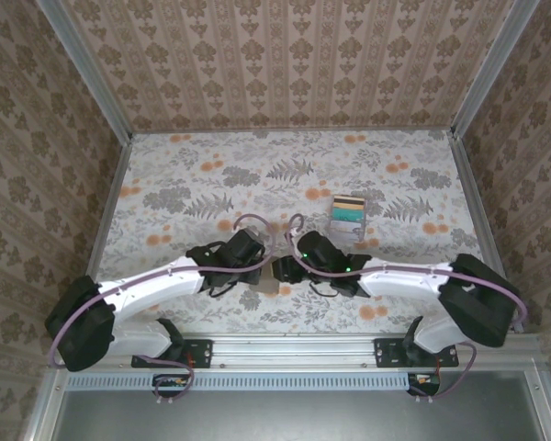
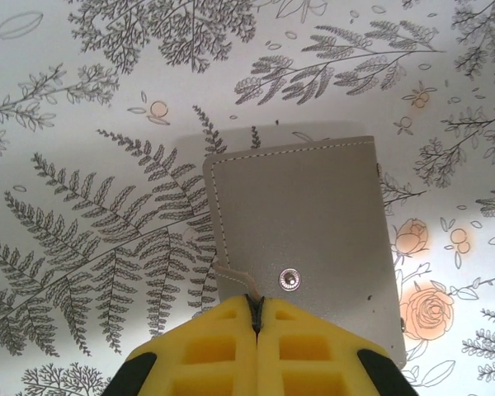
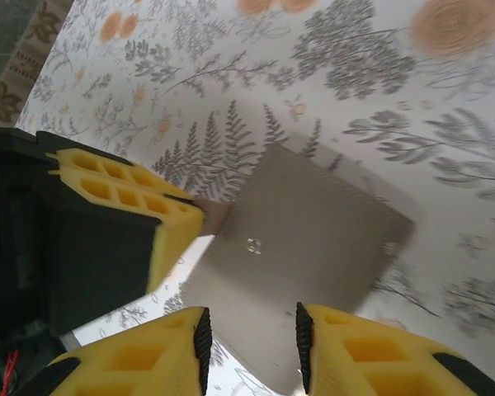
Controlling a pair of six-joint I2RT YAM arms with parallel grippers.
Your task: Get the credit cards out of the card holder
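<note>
I will use my right gripper to take the cover's edge (image 3: pixel 200 268) beside the snap and fold the cover open, as my left gripper is on the strap and the cover is shut.
The card holder (image 2: pixel 305 231) lies closed and flat on the fern-print table, taupe-grey side up, with a metal snap (image 2: pixel 289 279) near its edge. My left gripper (image 2: pixel 254 304) is shut on the thin closure strap (image 2: pixel 233 276) that sticks out from the holder's side. My right gripper (image 3: pixel 249 338) hovers over the holder's (image 3: pixel 313 231) near edge, its jaws apart with the grey panel showing between them. In the top view both grippers, left (image 1: pixel 264 266) and right (image 1: pixel 299 266), meet over the holder (image 1: pixel 283 269). The credit cards are in view.
A clear plastic box (image 1: pixel 347 217) of stacked coloured cards stands behind the right gripper. A small tan rectangle (image 1: pixel 314 194) lies flat to its left. Patterned walls enclose the table on three sides. My left gripper's yellow fingers (image 3: pixel 124 194) crowd the right wrist view's left.
</note>
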